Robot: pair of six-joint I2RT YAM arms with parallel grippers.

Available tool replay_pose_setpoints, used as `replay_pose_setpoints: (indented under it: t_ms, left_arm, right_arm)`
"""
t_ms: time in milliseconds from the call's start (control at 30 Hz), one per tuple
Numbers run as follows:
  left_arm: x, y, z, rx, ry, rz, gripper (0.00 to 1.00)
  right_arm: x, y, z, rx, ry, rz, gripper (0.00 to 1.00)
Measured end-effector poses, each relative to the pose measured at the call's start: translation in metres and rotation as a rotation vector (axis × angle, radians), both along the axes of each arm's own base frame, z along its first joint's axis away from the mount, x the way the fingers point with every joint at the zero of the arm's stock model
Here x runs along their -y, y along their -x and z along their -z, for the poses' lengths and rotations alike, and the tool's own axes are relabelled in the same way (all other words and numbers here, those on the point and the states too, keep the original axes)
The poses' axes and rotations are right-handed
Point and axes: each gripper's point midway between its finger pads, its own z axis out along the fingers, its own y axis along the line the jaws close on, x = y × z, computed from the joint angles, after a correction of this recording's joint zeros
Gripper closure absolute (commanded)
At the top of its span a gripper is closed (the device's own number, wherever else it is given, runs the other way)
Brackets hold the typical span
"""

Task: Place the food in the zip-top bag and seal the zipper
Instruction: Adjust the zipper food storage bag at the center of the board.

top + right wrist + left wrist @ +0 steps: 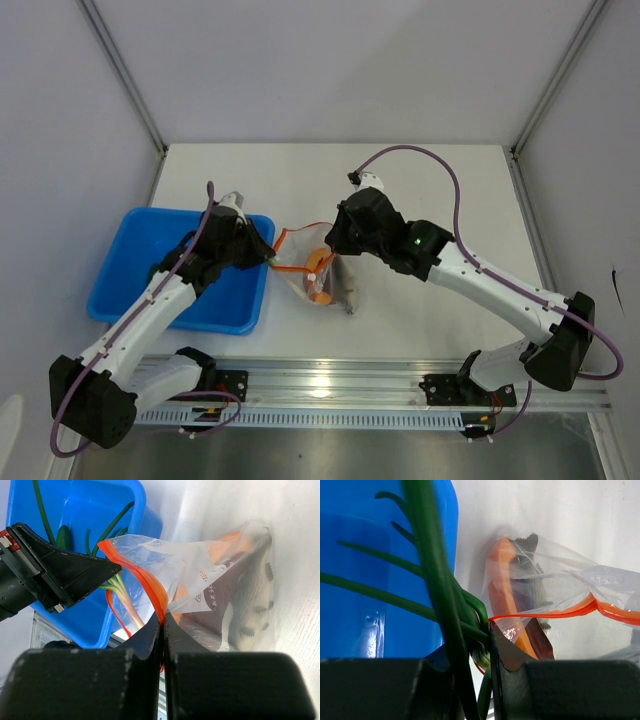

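Observation:
The bag's zipper edge meets the fingers of my left gripper next to the stalks, so my left gripper will open, grab the stalks alone [470,612] and tip their pale ends inside.
The clear zip-top bag [318,272] lies on the table right of the blue tray, its mouth held up. The dark-red meat slab with orange rim [507,597] sits inside it and also shows in the right wrist view [235,600]. My right gripper [163,622] is shut on the red-orange zipper [145,577] at the mouth edge. My left gripper [482,650] is shut on the dark-green stalks [432,580], whose pale ends [122,597] sit at the bag's mouth. The zipper also shows in the left wrist view [555,612].
A blue plastic tray [130,275] stands left of the bag, under my left arm. The bag [560,585] is right beside the tray's right rim. A metal rail [340,385] runs along the near table edge. Frame posts rise at the back corners.

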Motion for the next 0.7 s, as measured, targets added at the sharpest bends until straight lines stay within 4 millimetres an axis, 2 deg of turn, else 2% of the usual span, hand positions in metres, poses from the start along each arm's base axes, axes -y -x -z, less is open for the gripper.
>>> replay_pose_setpoints:
  t_ms: [33,133,167,233,533,700]
  left_arm:
    - [-0.0002,-0.0002,-0.0004,0.002,0.001,-0.001,0.69]
    - [-0.0007,0.0001,-0.0006,0.005,-0.001,-0.001,0.58]
    - [-0.0012,0.0004,0.0001,0.004,-0.003,-0.002,0.57]
    - [-0.0022,0.0007,0.0021,0.000,-0.007,-0.006,0.58]
    - [-0.0037,0.0003,0.0028,0.000,-0.009,-0.012,0.76]
    - [-0.0057,0.0001,-0.0013,0.013,-0.003,-0.018,0.77]
  right_arm:
    - [0.0001,-0.0001,-0.0002,0.000,0.000,0.000,1.00]
    - [0.0001,-0.0001,0.0000,0.000,0.000,0.000,1.00]
    - [0.0002,-0.0003,-0.0002,0.000,-0.001,0.001,1.00]
    - [0.0003,-0.0003,-0.0002,0.000,0.000,0.001,1.00]
    - [0.0004,-0.0005,0.0000,0.000,0.000,0.002,1.00]
    - [0.0003,-0.0003,-0.0001,0.000,0.000,0.001,1.00]
